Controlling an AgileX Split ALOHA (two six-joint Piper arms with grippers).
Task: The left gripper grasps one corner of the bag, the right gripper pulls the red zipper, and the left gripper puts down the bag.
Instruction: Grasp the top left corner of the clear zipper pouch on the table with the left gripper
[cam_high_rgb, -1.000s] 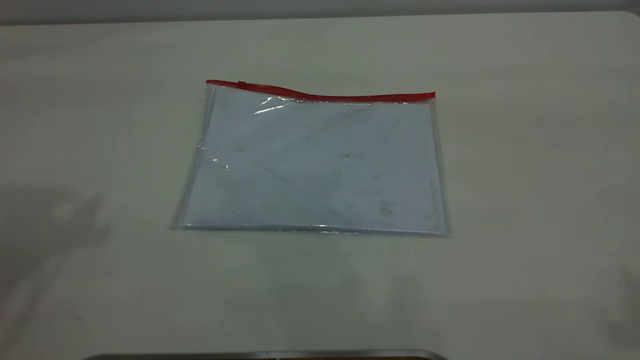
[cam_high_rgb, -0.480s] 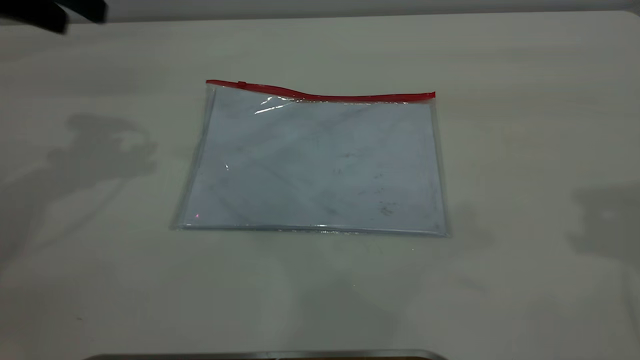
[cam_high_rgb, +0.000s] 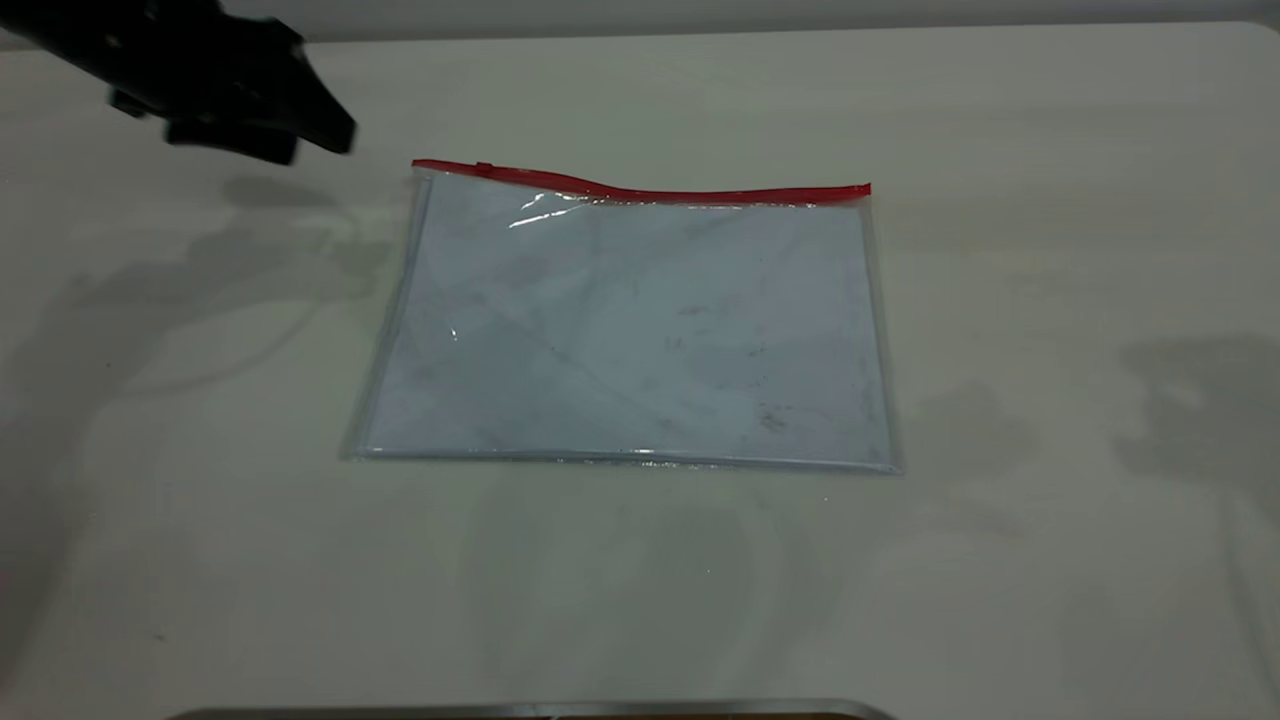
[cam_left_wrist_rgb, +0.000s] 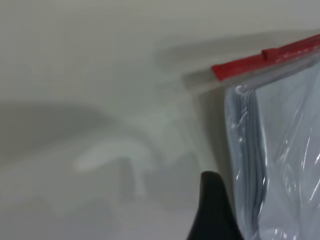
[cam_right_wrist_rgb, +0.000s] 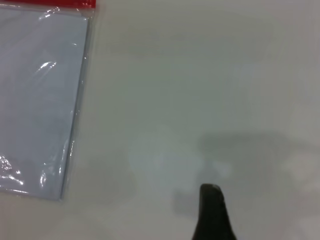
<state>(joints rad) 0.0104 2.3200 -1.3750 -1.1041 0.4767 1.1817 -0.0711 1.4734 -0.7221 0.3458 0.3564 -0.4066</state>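
Observation:
The red zipper's slider is close to the bag's corner, so next my left gripper grabs the bag's short side (cam_high_rgb: 421, 202) below the zipper to leave the slider free.
The bag (cam_high_rgb: 630, 325), a flat clear bluish pouch, lies on the table. The red zipper (cam_high_rgb: 650, 190) runs along its far edge, with the slider tab (cam_high_rgb: 483, 167) near the left end. My left gripper (cam_high_rgb: 320, 148) hovers open just left of the corner of the bag (cam_high_rgb: 420, 168), not touching it. In the left wrist view one of its fingers (cam_left_wrist_rgb: 211, 210) sits beside the bag's short edge (cam_left_wrist_rgb: 245, 165), with the zipper end (cam_left_wrist_rgb: 235, 67) and slider (cam_left_wrist_rgb: 272, 52) beyond. My right gripper (cam_right_wrist_rgb: 214, 212) is over bare table, right of the bag (cam_right_wrist_rgb: 40, 95); it is outside the exterior view.
The pale table (cam_high_rgb: 1050, 250) extends widely around the bag. A grey metal edge (cam_high_rgb: 530, 710) lies along the near side of the table. Arm shadows fall on the table to the left and right of the bag.
My left gripper has come in from the far left corner and moved right and down toward the bag's red-strip corner. The shadows at both sides have shifted. The bag has not moved.

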